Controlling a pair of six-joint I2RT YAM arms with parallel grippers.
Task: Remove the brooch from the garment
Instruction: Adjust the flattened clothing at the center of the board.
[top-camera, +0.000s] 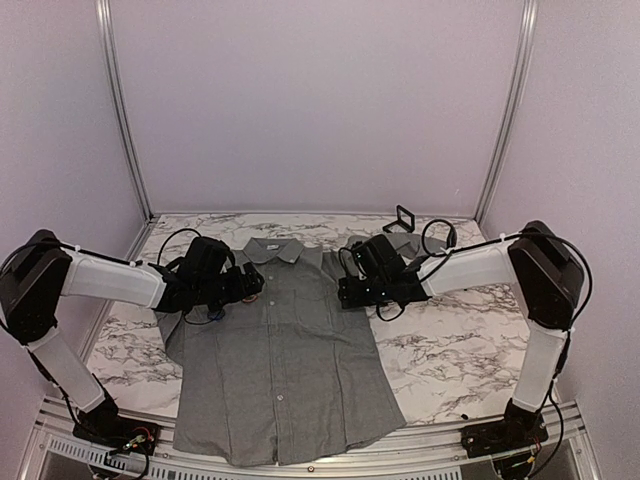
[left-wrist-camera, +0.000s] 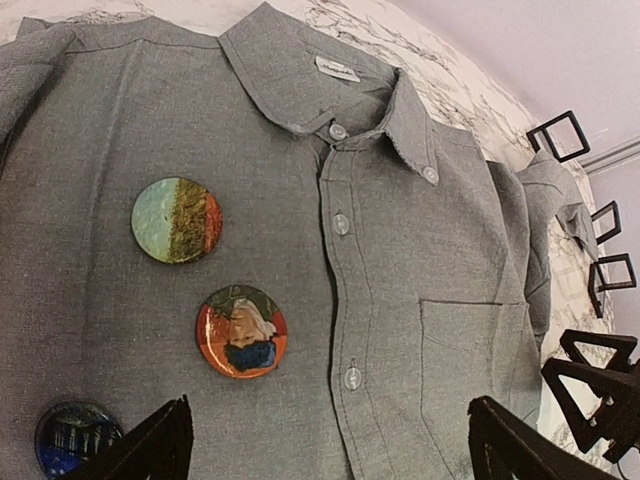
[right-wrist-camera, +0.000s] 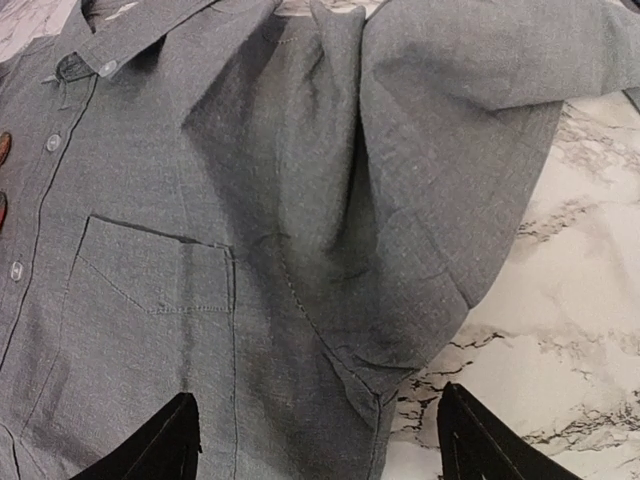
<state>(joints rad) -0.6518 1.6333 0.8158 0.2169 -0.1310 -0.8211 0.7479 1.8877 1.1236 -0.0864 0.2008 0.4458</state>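
Observation:
I should next close my left gripper on the folded sleeve's outer edge (top-camera: 167, 330), on the side of the grey garment nearest the dark blue brooch.
The grey garment (top-camera: 280, 350) lies flat and buttoned on the marble table, collar at the far end. Three round brooches are pinned on its chest in the left wrist view: a green, brown and red one (left-wrist-camera: 177, 220), a portrait one (left-wrist-camera: 242, 331), and a dark blue one (left-wrist-camera: 72, 438) by my left finger. My left gripper (left-wrist-camera: 330, 450) hovers open over the placket, with the portrait brooch just ahead of it. My right gripper (right-wrist-camera: 320, 445) hangs open above the pocket side and armpit seam (right-wrist-camera: 370, 385). Neither holds anything. In the top view the arms partly hide the brooches.
The folded right sleeve (right-wrist-camera: 450, 120) bunches up beside bare marble (right-wrist-camera: 560, 330). Small black square frames (left-wrist-camera: 560, 135) stand at the table's far right corner, one visible from above (top-camera: 404, 218). Both grippers (top-camera: 250, 285) (top-camera: 345, 290) face each other across the shirt's chest.

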